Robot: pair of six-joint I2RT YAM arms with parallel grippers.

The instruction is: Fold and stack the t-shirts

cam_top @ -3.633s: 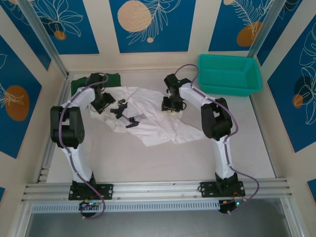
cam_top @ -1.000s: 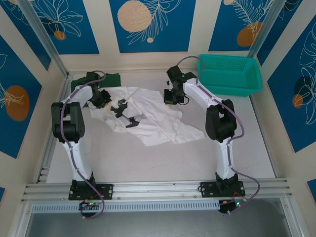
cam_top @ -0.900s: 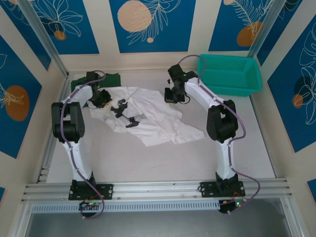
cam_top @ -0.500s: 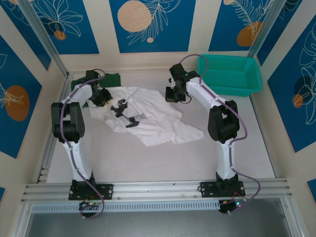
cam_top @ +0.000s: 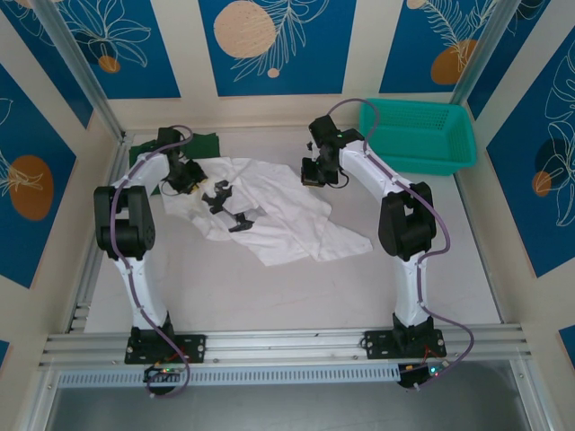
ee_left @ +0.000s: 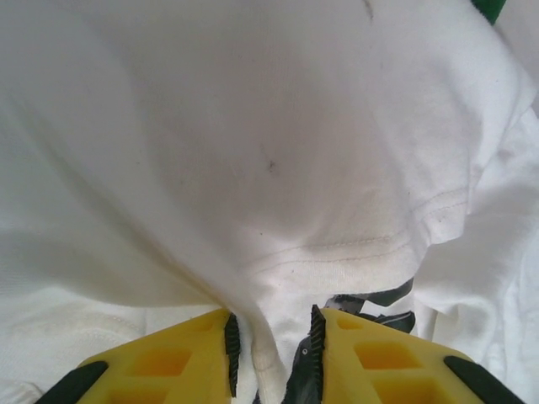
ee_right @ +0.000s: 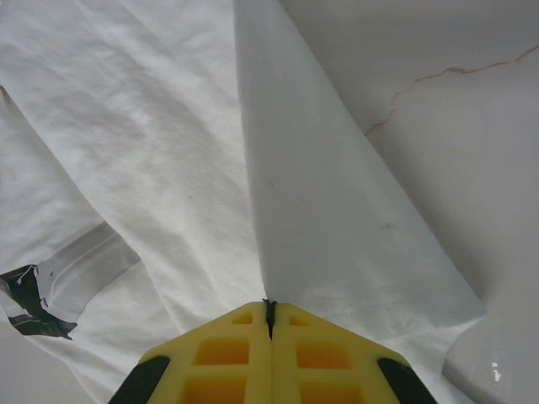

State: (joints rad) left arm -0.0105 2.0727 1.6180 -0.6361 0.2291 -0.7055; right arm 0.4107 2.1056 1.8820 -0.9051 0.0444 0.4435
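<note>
My left gripper will grip that fold (ee_left: 264, 355), which is loose in its open fingers as the white t-shirt lies crumpled, before I lift and spread the t-shirt.
The white t-shirt (cam_top: 278, 215) lies crumpled across the middle of the table, its black print (cam_top: 229, 211) showing near the left. My left gripper (cam_top: 190, 182) is at the shirt's far left edge. In the left wrist view its jaws (ee_left: 271, 349) stand apart, with a loose fold of the white t-shirt (ee_left: 253, 151) lying between them. My right gripper (cam_top: 312, 180) is at the shirt's far right edge. In the right wrist view it (ee_right: 269, 307) is shut on a taut fold of the white t-shirt (ee_right: 312, 194). The dark green t-shirt (cam_top: 207, 142) lies at the back left, partly behind the left arm.
A teal mesh basket (cam_top: 418, 135) stands at the back right, close behind the right arm. Bare tabletop (cam_top: 269, 296) runs along the near half, and also to the right of the cloth (ee_right: 455, 109). A metal rail (cam_top: 99, 242) borders the left side.
The left jaws have drawn closer together around the white cloth. The right gripper has closed on its fold and risen a little.
</note>
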